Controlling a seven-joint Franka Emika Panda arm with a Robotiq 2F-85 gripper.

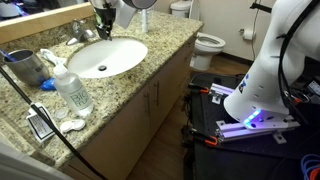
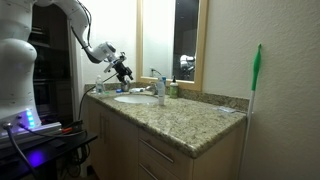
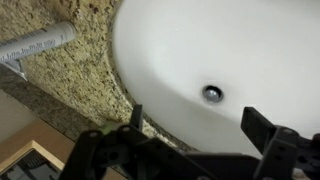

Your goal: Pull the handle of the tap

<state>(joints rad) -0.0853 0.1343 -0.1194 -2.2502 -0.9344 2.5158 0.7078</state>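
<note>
The silvery tap's handle (image 1: 78,29) behind the white basin is the next thing my gripper needs to go to and close on.
The small silvery tap (image 1: 84,33) stands at the back rim of the oval white basin (image 1: 105,57). It also shows in an exterior view (image 2: 154,76). Its handle stands up on top, apart from the spout. My gripper (image 1: 103,14) hovers above the back of the basin, close to the tap, and is seen from the side in an exterior view (image 2: 122,69). In the wrist view the gripper (image 3: 200,125) is open and empty over the basin (image 3: 230,50) and its drain (image 3: 212,94). A silvery-grey bottle or tube with writing on it lies at the top left.
A clear pump bottle (image 1: 72,88), a metal cup (image 1: 25,68) and small items sit on the granite counter (image 1: 150,70). A toilet (image 1: 207,43) stands beyond. A tall green-and-white stick (image 2: 255,85) leans on the wall. The mirror frame (image 2: 140,40) is behind the tap.
</note>
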